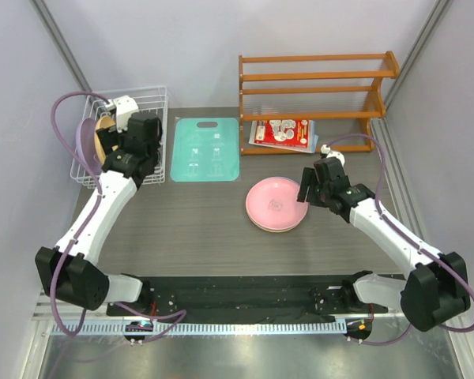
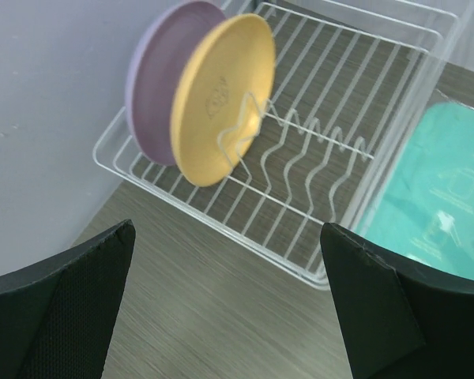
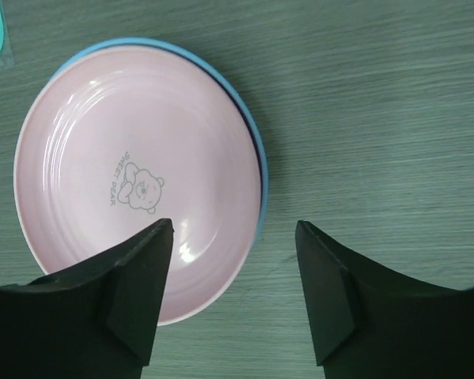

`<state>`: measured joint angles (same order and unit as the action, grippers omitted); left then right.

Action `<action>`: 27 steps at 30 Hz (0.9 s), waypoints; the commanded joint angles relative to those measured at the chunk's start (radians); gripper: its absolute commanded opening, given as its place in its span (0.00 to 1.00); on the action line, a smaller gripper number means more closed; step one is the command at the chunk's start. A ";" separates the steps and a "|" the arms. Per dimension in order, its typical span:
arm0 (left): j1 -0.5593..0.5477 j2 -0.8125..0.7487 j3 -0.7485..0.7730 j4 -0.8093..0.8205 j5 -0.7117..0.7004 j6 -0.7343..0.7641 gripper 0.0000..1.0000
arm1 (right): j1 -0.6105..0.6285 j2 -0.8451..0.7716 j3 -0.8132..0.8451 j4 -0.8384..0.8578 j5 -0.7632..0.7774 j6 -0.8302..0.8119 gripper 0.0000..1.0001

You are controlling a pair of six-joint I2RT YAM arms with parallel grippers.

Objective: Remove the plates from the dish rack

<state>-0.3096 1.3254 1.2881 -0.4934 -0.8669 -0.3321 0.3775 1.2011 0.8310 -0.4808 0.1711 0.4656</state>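
The yellow plate's near upper rim (image 1: 97, 140) (image 2: 177, 130) in the dish rack should be gripped next by my left gripper, which should go there and close, leaving the lavender plate behind it.
Two plates stand upright in the white wire dish rack (image 2: 303, 126) at the far left: a yellow plate (image 2: 213, 103) and a lavender plate (image 2: 154, 87) behind it. My left gripper (image 2: 227, 229) hangs open just in front of the rack, with nothing between its fingers. A pink plate (image 3: 134, 158) with a bear print lies flat on a light blue plate (image 3: 253, 134) in the middle of the table (image 1: 205, 229). Over the pink plate's right rim, my right gripper (image 3: 234, 224) is open and holds nothing.
A teal cutting board (image 1: 206, 150) lies flat just right of the rack. An orange wooden slatted shelf (image 1: 316, 83) stands at the back right, with a red and white packet (image 1: 282, 132) under it. Grey walls close in on both sides.
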 commanded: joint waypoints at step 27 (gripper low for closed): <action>0.379 0.454 0.257 0.200 0.134 0.084 0.67 | -0.065 0.152 0.002 0.238 0.070 -0.045 0.71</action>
<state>0.0509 1.7657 1.4891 -0.3462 -0.7444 -0.2520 0.3279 1.3560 0.8410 -0.3111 0.2611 0.4202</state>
